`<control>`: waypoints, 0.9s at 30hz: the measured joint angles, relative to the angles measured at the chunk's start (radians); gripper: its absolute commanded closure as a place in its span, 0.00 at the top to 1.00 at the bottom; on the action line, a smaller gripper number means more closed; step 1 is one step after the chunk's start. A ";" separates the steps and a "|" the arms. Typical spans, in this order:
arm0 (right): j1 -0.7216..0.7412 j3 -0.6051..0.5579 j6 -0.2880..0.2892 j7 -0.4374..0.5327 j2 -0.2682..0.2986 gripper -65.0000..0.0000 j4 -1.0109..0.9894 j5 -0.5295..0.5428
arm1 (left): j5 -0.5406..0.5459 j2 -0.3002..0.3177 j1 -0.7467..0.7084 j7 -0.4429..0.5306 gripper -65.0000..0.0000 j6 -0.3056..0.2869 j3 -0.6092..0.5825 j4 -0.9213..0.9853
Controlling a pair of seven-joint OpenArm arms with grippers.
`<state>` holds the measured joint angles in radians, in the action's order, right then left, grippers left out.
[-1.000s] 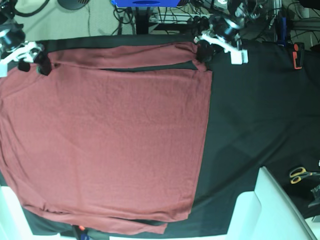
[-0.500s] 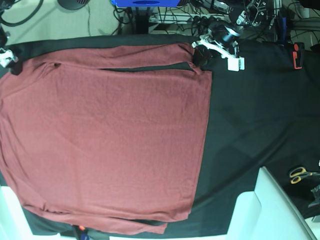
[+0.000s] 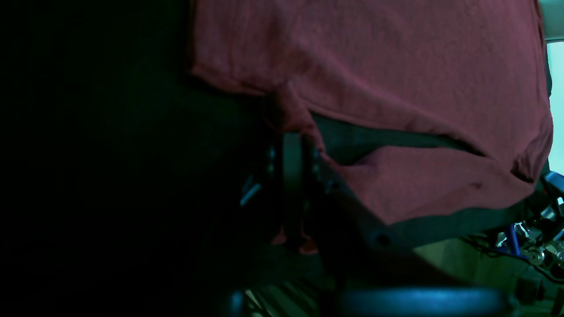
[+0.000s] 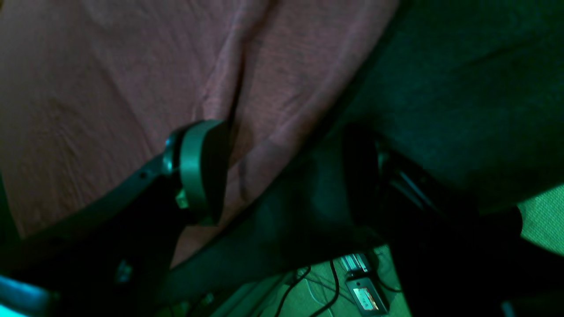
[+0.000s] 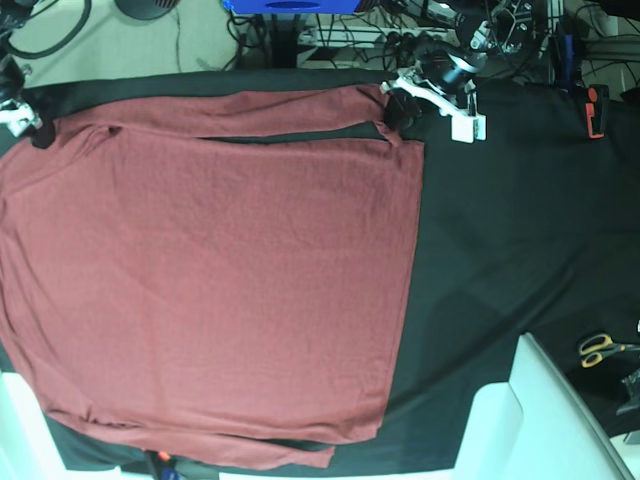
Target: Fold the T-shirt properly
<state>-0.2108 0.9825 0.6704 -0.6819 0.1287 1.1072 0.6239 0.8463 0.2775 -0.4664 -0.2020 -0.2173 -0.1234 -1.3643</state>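
Observation:
My left gripper is on the sleeve's cuff and the sleeve's shoulder end is loose. My right gripper should pinch the T-shirt's shoulder fold (image 4: pixel 222 97) before both bring the sleeve in.
The maroon T-shirt (image 5: pixel 220 280) lies spread flat on the black table cloth (image 5: pixel 510 230), with one long sleeve (image 5: pixel 240 112) folded along its far edge. My left gripper (image 5: pixel 398 108) is at the far right corner of the shirt, shut on a pinch of red cloth; in the left wrist view the T-shirt (image 3: pixel 396 79) bunches into the dark fingers (image 3: pixel 291 167). My right gripper (image 5: pixel 22 120) stands open at the far left corner. In the right wrist view its fingers (image 4: pixel 202 171) are wide apart, and the edge of the T-shirt (image 4: pixel 110 88) runs between them.
Yellow-handled scissors (image 5: pixel 598 349) lie near the right edge. A white bin (image 5: pixel 540 420) stands at the front right. A red-orange tool (image 5: pixel 595 112) sits at the far right. Cables and a blue stand (image 5: pixel 290 6) lie beyond the table's far edge.
My right gripper has come down and leftward to the shirt's far left corner. The left gripper has barely shifted and keeps its hold.

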 measured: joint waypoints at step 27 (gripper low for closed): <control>0.008 -0.064 -0.007 -0.041 -0.003 0.01 -0.001 -0.002 | -0.008 0.002 -0.027 -0.079 0.00 0.009 0.008 -0.079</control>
<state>-0.2028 0.9188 0.6636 -0.7227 0.1261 1.1065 0.6216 0.8387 0.2798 -0.4934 -0.2810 -0.2085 -0.1150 -1.4437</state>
